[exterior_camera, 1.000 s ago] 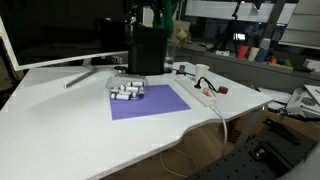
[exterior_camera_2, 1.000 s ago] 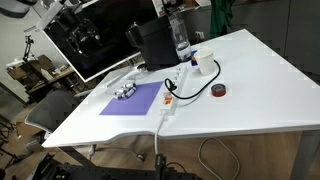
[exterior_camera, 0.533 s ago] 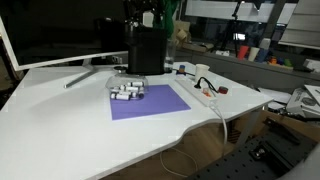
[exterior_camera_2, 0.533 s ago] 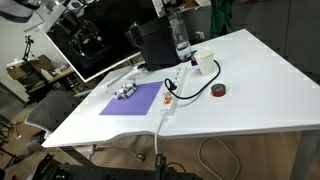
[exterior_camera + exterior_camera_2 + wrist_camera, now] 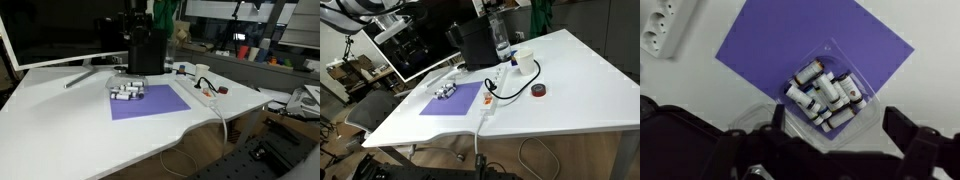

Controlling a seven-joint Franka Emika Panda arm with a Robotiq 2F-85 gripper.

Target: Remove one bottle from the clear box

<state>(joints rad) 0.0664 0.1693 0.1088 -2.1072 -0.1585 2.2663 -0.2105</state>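
Observation:
The body of the middle white bottle [image 5: 129, 89] [image 5: 828, 91] in the clear box, between its neighbouring bottles, is the next place my gripper will go to and close.
The clear box [image 5: 830, 100] sits on a corner of the purple mat [image 5: 790, 45] and holds several small white bottles [image 5: 810, 72] with dark ends, lying jumbled together. My gripper [image 5: 840, 135] is open and empty, high above the box. Its two dark fingers [image 5: 902, 125] frame the box's near edge in the wrist view. In both exterior views the box [image 5: 127, 92] [image 5: 445, 90] lies at the mat's back corner. The gripper [image 5: 140, 20] hangs well above it, in front of the black box.
A tall black box [image 5: 145, 50] stands just behind the clear box. A white power strip [image 5: 200, 93] with cables lies beside the mat. A monitor [image 5: 50, 30], a water bottle [image 5: 500, 35], a cup [image 5: 525, 63] and a red tape roll [image 5: 540, 90] are on the table.
My arm has come down a little, and the gripper now hangs lower in front of the black box. The box and bottles have not moved.

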